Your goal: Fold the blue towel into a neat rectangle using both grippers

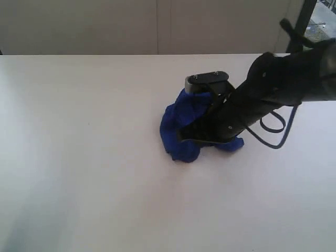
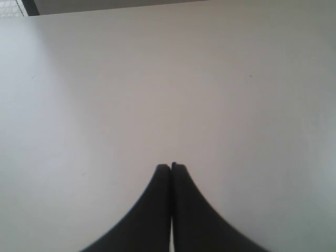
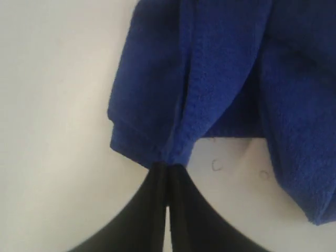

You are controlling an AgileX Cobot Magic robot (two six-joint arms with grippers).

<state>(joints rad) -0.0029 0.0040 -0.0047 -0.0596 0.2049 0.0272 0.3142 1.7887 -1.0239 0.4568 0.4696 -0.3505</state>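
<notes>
My right gripper needs to pull back the hemmed edge it holds doubled over the blue towel's lower layer, then open and take the towel's loose corner (image 3: 116, 119) next to that edge.
The blue towel (image 1: 181, 128) lies bunched in a heap on the white table, right of the middle in the exterior view. My right arm reaches in from the right, and its black gripper body covers the heap's right side. In the right wrist view the right gripper (image 3: 168, 167) is shut on a hemmed edge of the blue towel (image 3: 210, 79), and folds hang away from the fingertips. The left gripper (image 2: 171, 167) is shut with nothing between its fingers over bare table. The left arm does not show in the exterior view.
The white table (image 1: 79, 157) spreads wide to the left of and in front of the towel. A black cable (image 1: 273, 128) loops off the right arm. A pale wall runs behind the table's far edge (image 1: 105, 54).
</notes>
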